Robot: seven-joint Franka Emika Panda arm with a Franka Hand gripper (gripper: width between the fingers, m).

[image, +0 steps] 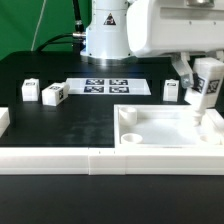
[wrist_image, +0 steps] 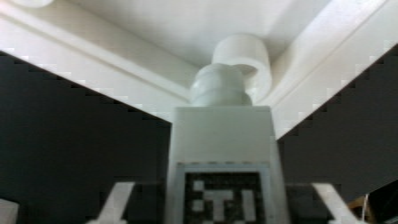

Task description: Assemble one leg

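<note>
Next, my gripper releases the white leg, now held upright over the tray's far corner, so it stands upright on the round white boss in the tray's corner (image: 209, 137) (wrist_image: 242, 52) below it.
My gripper (image: 204, 78) is shut on a white leg (image: 206, 84) with a black-and-white tag and holds it upright over the near right corner of the large white tray-like part (image: 150, 107). In the wrist view the leg (wrist_image: 222, 150) runs between my fingers (wrist_image: 121, 200), its tag facing the camera. Its narrow end points at a round white boss (wrist_image: 244, 48) in the tray's corner; whether they touch I cannot tell. The gripper (wrist_image: 222, 205) sits at the leg's tagged end.
Two loose legs (image: 30, 92) (image: 53, 95) lie at the exterior view's left and another (image: 172, 91) just behind the tray. The marker board (image: 110, 87) lies in front of the robot base. A long white wall (image: 60, 160) runs along the front.
</note>
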